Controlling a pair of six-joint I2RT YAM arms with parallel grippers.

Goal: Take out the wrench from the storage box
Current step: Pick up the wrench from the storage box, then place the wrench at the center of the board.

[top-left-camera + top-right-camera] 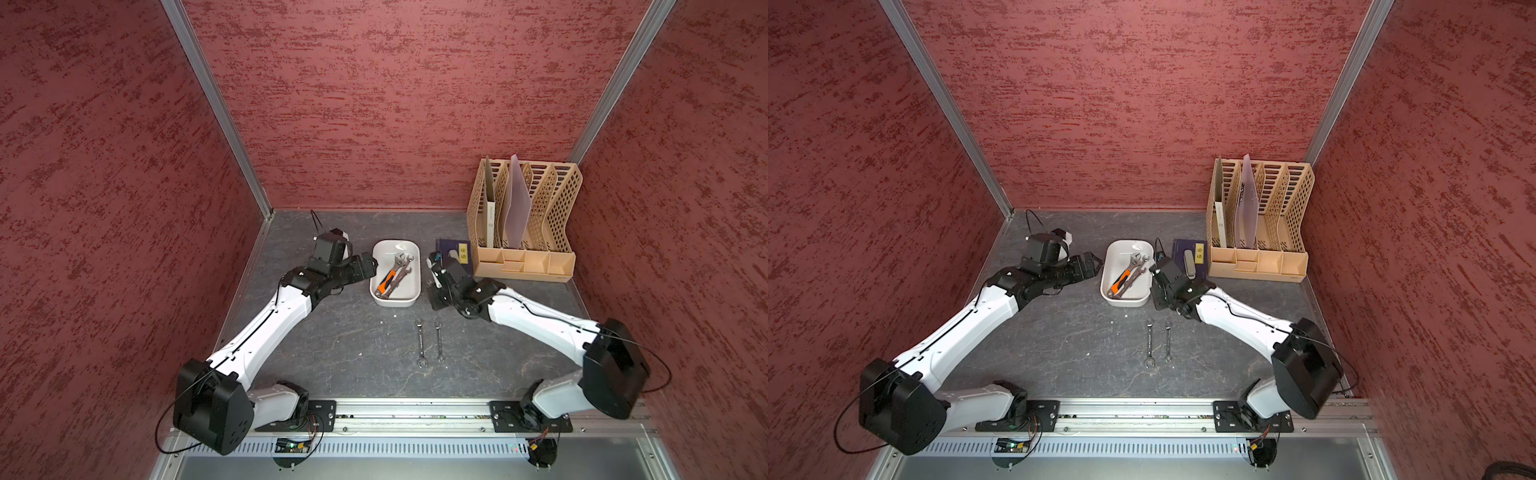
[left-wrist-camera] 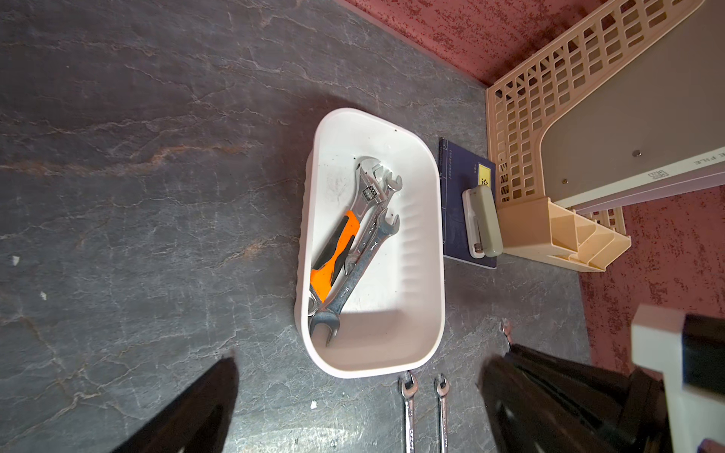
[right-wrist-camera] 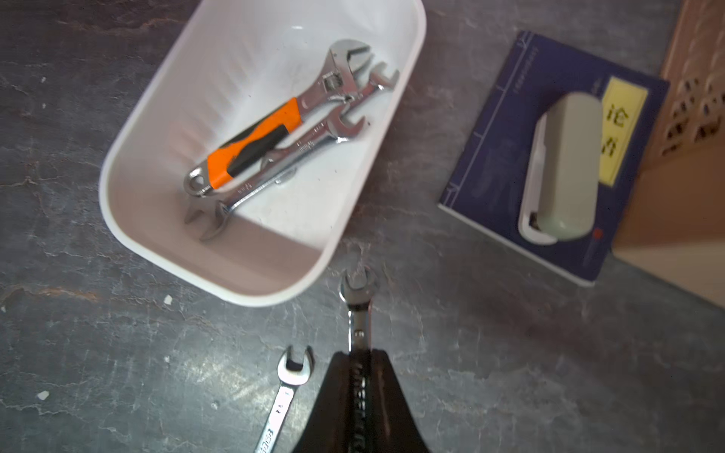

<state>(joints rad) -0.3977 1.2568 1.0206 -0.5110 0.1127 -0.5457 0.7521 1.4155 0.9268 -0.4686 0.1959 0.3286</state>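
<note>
I will let go of the slim steel wrench, its open head now just outside the box, with my right gripper on the table point(image 1: 453, 336) next to the small wrenches, toward the file rack.
The white storage box point(image 1: 390, 249) sits mid-table. In it lie an orange-handled adjustable wrench point(image 2: 333, 251) and plain steel wrenches point(image 2: 365, 266), all overlapping. My right gripper point(image 3: 359, 353) is shut on the shaft of a slim steel wrench point(image 3: 357, 286). That wrench's open head sticks out just past the box's near right corner, outside the box point(image 3: 251, 47). In a top view the right gripper point(image 1: 434, 268) hangs right of the box. My left gripper point(image 2: 361, 400) is open and holds nothing. In both top views it stays beside the box's left wall point(image 1: 368, 266).
Two small wrenches point(image 1: 421, 343) point(image 1: 439, 340) lie side by side on the table in front of the box. A blue book point(image 3: 502, 149) with a grey stapler point(image 3: 565, 164) on it lies right of the box. The tan file rack point(image 1: 528, 232) fills the back right corner.
</note>
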